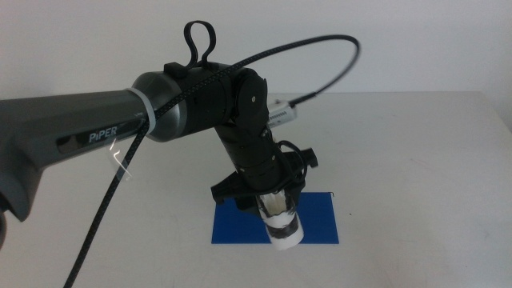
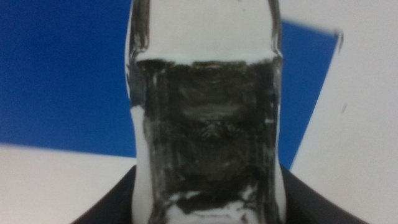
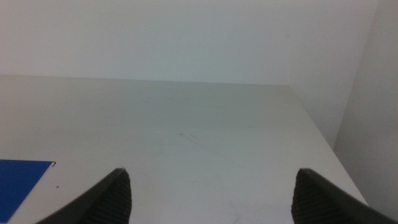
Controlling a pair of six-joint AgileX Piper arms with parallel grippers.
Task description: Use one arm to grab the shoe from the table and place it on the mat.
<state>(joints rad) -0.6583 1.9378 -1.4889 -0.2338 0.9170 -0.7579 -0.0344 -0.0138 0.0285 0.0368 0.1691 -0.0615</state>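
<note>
My left gripper should release the shoe so that it rests lengthwise across the middle of the deep-blue mat (image 1: 266, 217) (image 2: 124, 76).
The left arm reaches in from the left of the middle view, and my left gripper (image 1: 268, 198) is shut on the shoe (image 1: 282, 224), a small white sneaker with black mottled panels. The shoe points steeply down over the deep-blue mat (image 1: 240, 232), its low end near the mat's front edge; I cannot tell whether it touches. In the left wrist view the shoe (image 2: 208, 124) fills the centre between the dark jaws of the left gripper (image 2: 208, 214), with the mat (image 2: 62, 74) behind it. My right gripper (image 3: 211, 202) is open over bare table (image 3: 199, 124), out of the middle view.
The off-white table (image 1: 416, 160) stretches around the mat, with its far edge against a white wall. A corner of the mat (image 3: 18, 186) shows in the right wrist view. The left arm's black cable (image 1: 336, 56) loops above its wrist.
</note>
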